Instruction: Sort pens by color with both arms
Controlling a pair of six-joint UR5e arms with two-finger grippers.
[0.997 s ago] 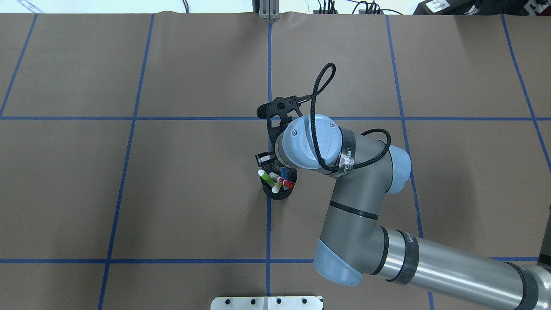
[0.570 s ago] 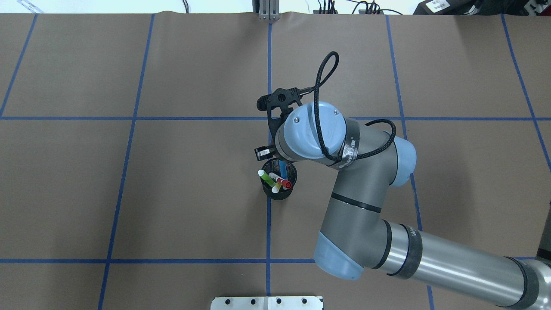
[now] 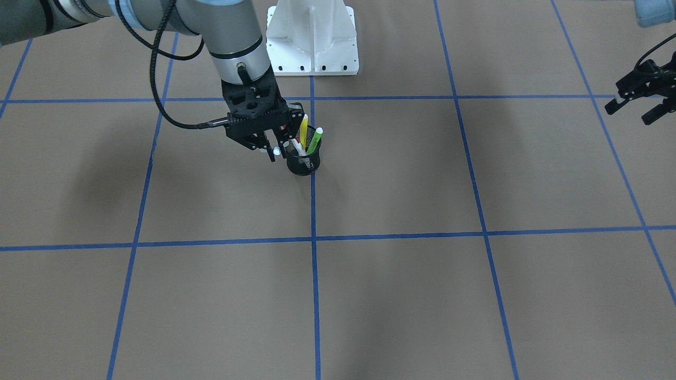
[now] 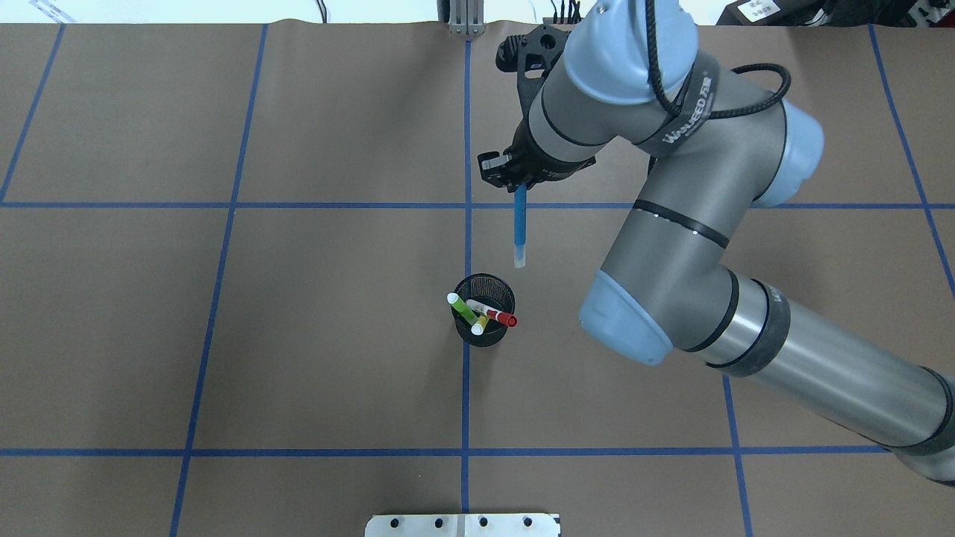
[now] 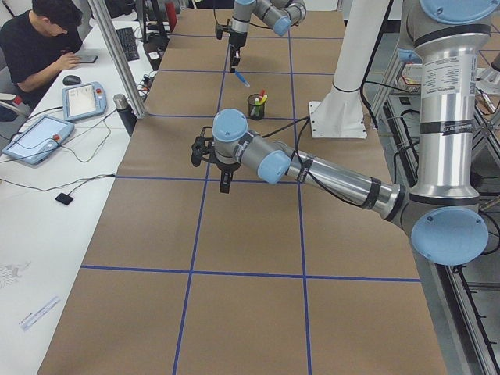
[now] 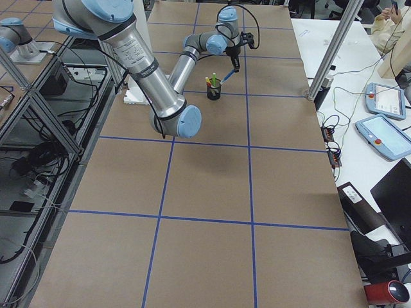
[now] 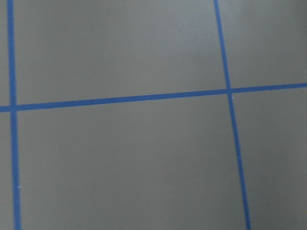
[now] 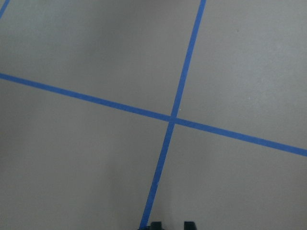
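Observation:
Next, my right gripper releases the blue pen on the brown paper (image 3: pixel 285 222) (image 8: pixel 209 164) beside the blue tape crossing that is nearest the cup.
My right gripper (image 4: pixel 516 181) is shut on the top of the blue pen (image 4: pixel 519 227), which hangs in the air beyond the black mesh cup (image 4: pixel 486 334). Inside the cup lean the lime green pen (image 4: pixel 462 307), the red-capped white pen (image 4: pixel 497 315) and the yellow pen (image 4: pixel 481 324). From the side, the blue pen (image 6: pixel 228 76) hangs tilted, above and just past the cup (image 6: pixel 213 91). My left gripper (image 3: pixel 631 112) hovers open and empty far off over the left side of the table, out of the overhead view.
Brown paper with blue tape grid lines (image 4: pixel 466 388) covers the table. The white pedestal base (image 3: pixel 312 37) stands at the robot's edge. A person (image 5: pixel 39 43) sits at a side desk with tablets (image 5: pixel 82 98). A metal post (image 6: pixel 331 51) stands by the table's far edge.
My right gripper has risen and moved away from the cup toward the table's far side, drawing the blue pen out. The other three pens stayed in the cup.

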